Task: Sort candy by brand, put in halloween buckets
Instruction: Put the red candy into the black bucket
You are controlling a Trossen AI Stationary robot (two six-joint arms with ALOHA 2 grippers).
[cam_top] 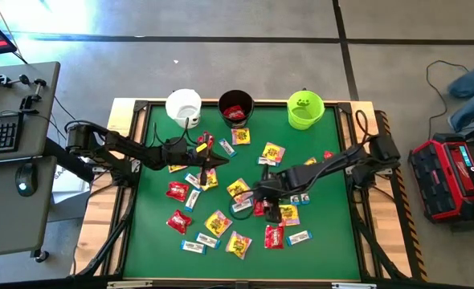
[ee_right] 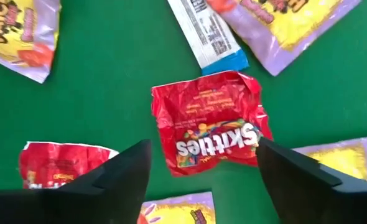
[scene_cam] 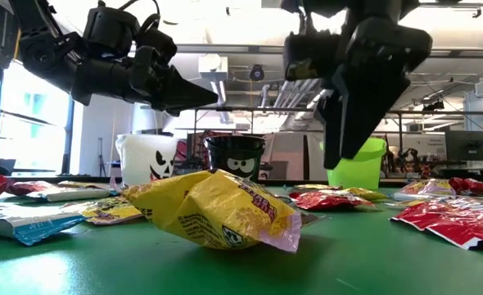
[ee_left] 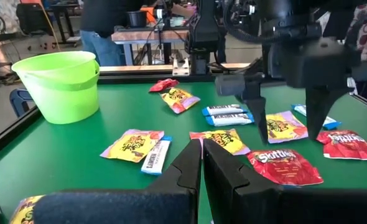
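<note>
Next, I close my right gripper on the end of the red Skittles packet (cam_top: 259, 211) (ee_right: 180, 146) that faces the second red packet.
Many candy packets lie flat on the green table (cam_top: 325, 241): red ones (cam_top: 177, 190), yellow-and-pink ones (cam_top: 218, 222) and white-and-blue bars (cam_top: 299, 237). The white bucket (cam_top: 184, 107), the black bucket (cam_top: 236, 102) and the lime green bucket (cam_top: 305, 110) stand along the far edge. My right gripper (ee_right: 202, 171) is open and points down over a red Skittles packet (ee_right: 208, 127), one finger on each side of it and above it. My left gripper (ee_left: 202, 168) is shut and empty. It hangs level above the table's left middle (cam_top: 214, 156), pointing toward the table's right.
Red packets (cam_top: 235, 113) lie inside the black bucket. A white-and-blue bar (ee_right: 205, 34) and yellow-and-pink packets (ee_right: 289, 25) lie close around the red Skittles packet. A second red packet (ee_right: 53, 162) lies beside it. A red case (cam_top: 450, 181) stands off the table's right side.
</note>
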